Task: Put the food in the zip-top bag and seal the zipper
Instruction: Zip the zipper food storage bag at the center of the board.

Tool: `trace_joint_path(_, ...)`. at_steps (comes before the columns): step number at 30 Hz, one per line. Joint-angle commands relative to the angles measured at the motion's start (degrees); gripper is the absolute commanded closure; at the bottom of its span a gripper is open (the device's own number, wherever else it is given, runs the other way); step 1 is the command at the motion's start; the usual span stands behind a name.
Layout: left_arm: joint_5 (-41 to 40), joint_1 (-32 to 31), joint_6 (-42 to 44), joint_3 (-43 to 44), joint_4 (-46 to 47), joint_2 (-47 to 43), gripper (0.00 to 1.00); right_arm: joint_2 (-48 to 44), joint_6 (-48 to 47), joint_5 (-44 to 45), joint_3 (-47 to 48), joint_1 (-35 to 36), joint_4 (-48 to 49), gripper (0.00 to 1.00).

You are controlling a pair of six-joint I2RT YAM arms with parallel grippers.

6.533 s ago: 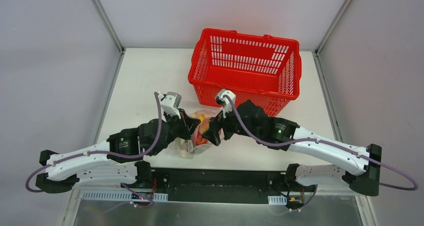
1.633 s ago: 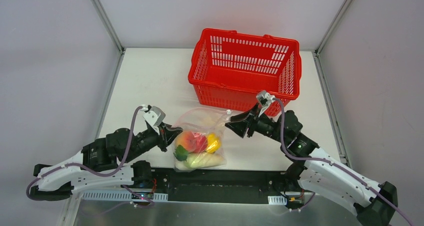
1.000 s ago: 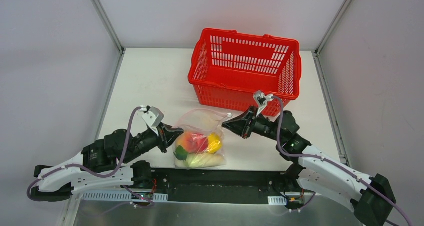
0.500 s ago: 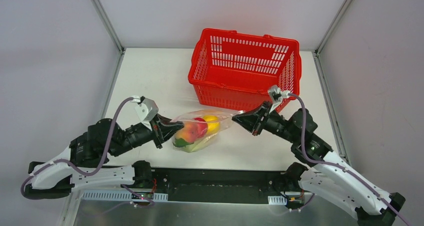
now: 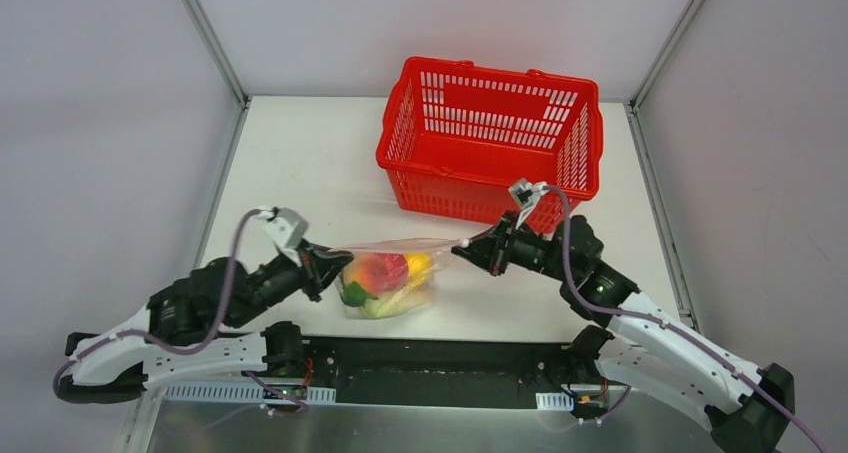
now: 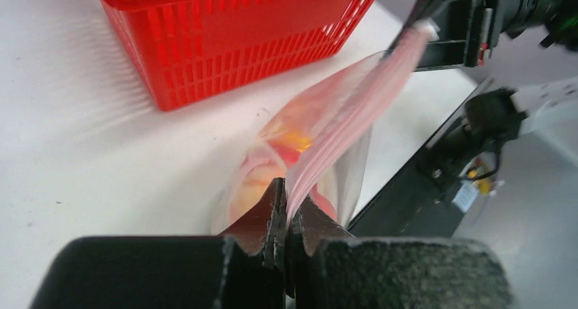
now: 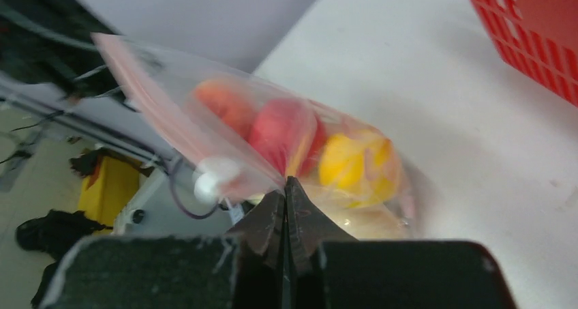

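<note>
I am pinching the zipper's end beside the white knob with my right gripper, so next I open it and take the bag's edge [image 7: 315,192] below the zipper, clear of the knob.
The zip-top bag [image 5: 395,273] hangs stretched between my two grippers near the table's front edge. Inside it lies the food [image 5: 383,273]: a red ball [image 7: 283,135], a yellow ball [image 7: 351,162], a peach ball [image 7: 221,101] and green pieces. The zipper [image 5: 400,243] runs taut as a pinkish strip [image 6: 354,111] from one gripper to the other. My left gripper [image 5: 326,264] is shut on the strip's left end [image 6: 286,192]. At the right end, my right gripper [image 5: 468,249] is shut on the bag's edge [image 7: 287,184], beside a small white knob [image 7: 208,181].
The red basket [image 5: 490,138] stands at the back of the table, just behind my right wrist, and fills the upper left of the left wrist view [image 6: 225,43]. The black base rail [image 5: 430,358] runs along the near edge below the bag.
The bag hung slack a second ago; now it is pulled taut between both grippers. In the last half second both grippers and the bag shifted slightly left and nearer.
</note>
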Motion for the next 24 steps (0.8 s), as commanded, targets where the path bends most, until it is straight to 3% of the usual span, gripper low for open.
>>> trace_joint_path(1, -9.7, 0.4, -4.1, -5.3, 5.9, -13.1, 1.0, -7.2, 0.4, -2.1, -0.6, 0.2, 9.1, 1.0)
trace_joint_path(6, -7.3, 0.4, -4.6, -7.8, 5.4, -17.4, 1.0, -8.0, -1.7, -0.6, 0.1, 0.1, 5.6, 1.0)
trace_joint_path(16, -3.6, 0.4, -3.1, -4.1, 4.5, -7.0, 1.0, -7.1, -5.7, -3.2, 1.7, 0.1, 0.0, 1.0)
trace_joint_path(20, -3.1, 0.4, -2.7, -4.7, 6.3, -6.7, 1.0, -7.9, -6.8, 0.3, 0.9, 0.1, -0.9, 0.8)
trace_joint_path(24, -1.6, 0.4, -2.5, -5.5, 7.1, -8.0, 1.0, -7.7, -9.1, 1.2, 0.3, 0.0, -1.1, 0.71)
